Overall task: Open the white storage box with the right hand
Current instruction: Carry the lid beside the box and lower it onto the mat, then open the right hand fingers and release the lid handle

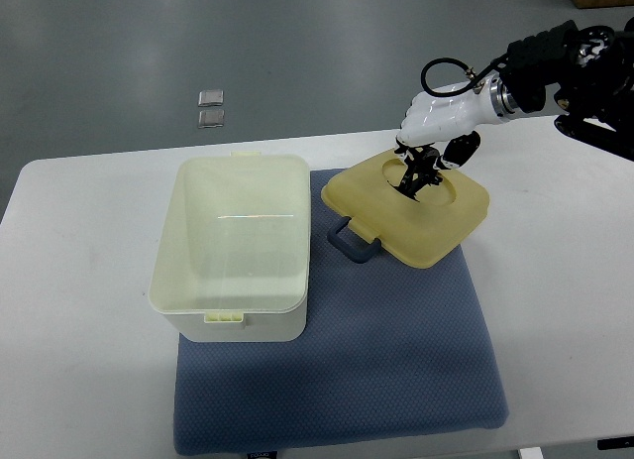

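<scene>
I should release the mustard-yellow lid with my right gripper on the blue mat [387,247] close beside the open white storage box.
The white storage box [234,243] stands open on the left part of a blue mat [396,350], and its inside looks empty. Its mustard-yellow lid [436,221] lies to the right of it, top side up and slightly tilted, with a grey handle [353,243] at the near-left edge. My right hand [428,167] reaches in from the upper right and sits over the lid's far edge. Its dark fingers [414,176] press into the lid's round recess while the thumb hooks behind the rim, so the hand is shut on the lid.
The white table [79,380] carries the mat. Two small square silver things [210,107] lie on the grey floor beyond the table's far edge. A black cable loops above the right wrist [441,70].
</scene>
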